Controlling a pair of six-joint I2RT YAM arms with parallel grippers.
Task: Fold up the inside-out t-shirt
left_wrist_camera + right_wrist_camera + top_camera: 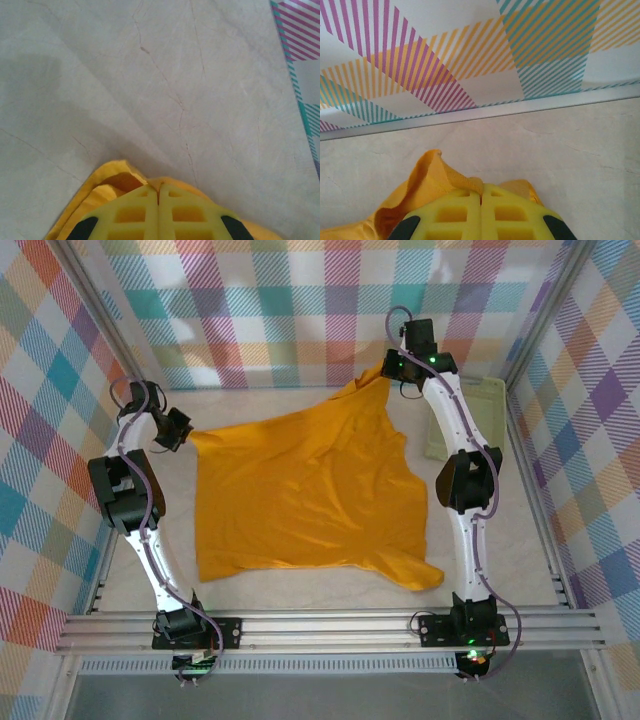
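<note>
Next, I release the lifted corner, now held near the back wall, from my right gripper onto the t-shirt's body, just inside its edge (391, 496) nearest the basket.
The inside-out t-shirt (305, 490), plain mustard yellow on the side facing up, is stretched across the middle of the table. My left gripper (185, 435) pinches its far-left corner and is shut on the cloth. The left wrist view has the yellow fingers (130, 215) pressed together with a fold of the t-shirt (107, 182) between the tips. My right gripper (388, 370) holds the far-right corner near the back wall, lifted off the table. In the right wrist view the jaws are shut on a ribbed edge of the t-shirt (437, 172). A sleeve lies at the near right.
A pale green basket (475, 415) sits at the far right, behind my right arm. Plaid walls (300, 310) close in the back and both sides. The aluminium frame rail (330, 625) runs along the near edge. Bare table (150, 480) lies left of the shirt.
</note>
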